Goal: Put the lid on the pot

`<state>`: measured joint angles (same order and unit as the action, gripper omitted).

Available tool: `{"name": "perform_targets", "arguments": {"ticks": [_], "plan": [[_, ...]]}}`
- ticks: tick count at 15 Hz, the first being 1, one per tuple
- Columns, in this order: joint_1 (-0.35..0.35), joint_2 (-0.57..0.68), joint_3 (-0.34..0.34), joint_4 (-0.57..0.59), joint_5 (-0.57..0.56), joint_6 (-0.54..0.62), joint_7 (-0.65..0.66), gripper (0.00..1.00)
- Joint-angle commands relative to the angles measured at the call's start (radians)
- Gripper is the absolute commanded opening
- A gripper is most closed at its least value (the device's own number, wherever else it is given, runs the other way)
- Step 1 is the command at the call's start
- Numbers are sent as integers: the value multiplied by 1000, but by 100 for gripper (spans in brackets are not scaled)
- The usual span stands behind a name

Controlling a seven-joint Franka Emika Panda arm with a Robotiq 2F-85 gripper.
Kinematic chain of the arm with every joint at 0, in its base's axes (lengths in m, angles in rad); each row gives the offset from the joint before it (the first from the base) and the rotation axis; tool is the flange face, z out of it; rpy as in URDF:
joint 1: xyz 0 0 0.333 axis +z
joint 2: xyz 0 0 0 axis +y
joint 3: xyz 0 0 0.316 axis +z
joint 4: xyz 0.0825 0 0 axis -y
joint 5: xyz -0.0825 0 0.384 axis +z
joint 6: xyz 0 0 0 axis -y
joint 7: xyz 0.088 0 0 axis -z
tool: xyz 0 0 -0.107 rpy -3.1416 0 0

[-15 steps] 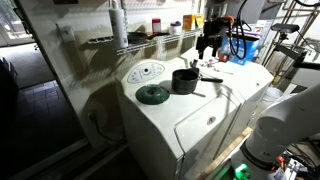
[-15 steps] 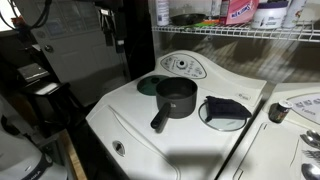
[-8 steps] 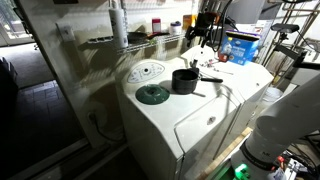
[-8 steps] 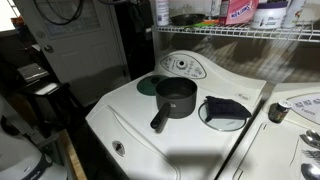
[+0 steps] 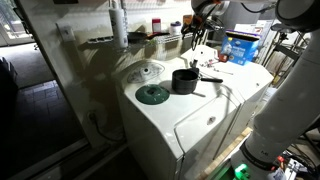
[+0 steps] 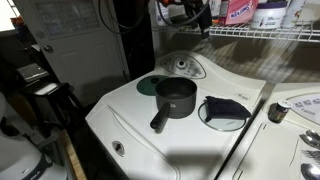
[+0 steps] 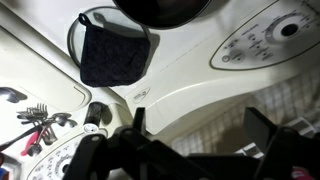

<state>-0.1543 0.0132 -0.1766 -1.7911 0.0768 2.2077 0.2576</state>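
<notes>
The robot's gripper needs to next go to the dark cloth on the round glass piece beside the pot and close on the middle part (image 5: 194, 66) (image 7: 115, 75) of the cloth.
The pot (image 5: 185, 80) is a small dark saucepan with a side handle, standing on the white washer top; it also shows in an exterior view (image 6: 175, 97) and at the top edge of the wrist view (image 7: 160, 8). The lid (image 5: 152, 94), a flat dark green disc with a small knob, lies on the washer beside the pot, partly hidden behind it in an exterior view (image 6: 147, 85). It is out of the wrist view. My gripper (image 7: 200, 130) is open and empty, high above the washer near the wire shelf in both exterior views (image 5: 196, 22) (image 6: 194, 12).
A dark cloth (image 6: 226, 108) lies on a round glass piece next to the pot, also in the wrist view (image 7: 113, 50). The white dial panel (image 6: 182, 66) sits at the washer's back. A wire shelf (image 6: 255, 33) with bottles hangs above. A second washer (image 5: 245, 80) adjoins.
My gripper has risen and moved from above the far side of the washer toward the wire shelf. Pot, lid and cloth have not moved.
</notes>
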Motion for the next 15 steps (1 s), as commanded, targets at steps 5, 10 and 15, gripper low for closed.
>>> {"name": "perform_targets", "arguments": {"ticks": [5, 10, 15], "plan": [[-55, 253, -56, 192, -7, -43, 91, 100], [-82, 331, -77, 204, -2, -118, 96, 100], [-110, 386, -83, 194, 21, -151, 82, 100]]}}
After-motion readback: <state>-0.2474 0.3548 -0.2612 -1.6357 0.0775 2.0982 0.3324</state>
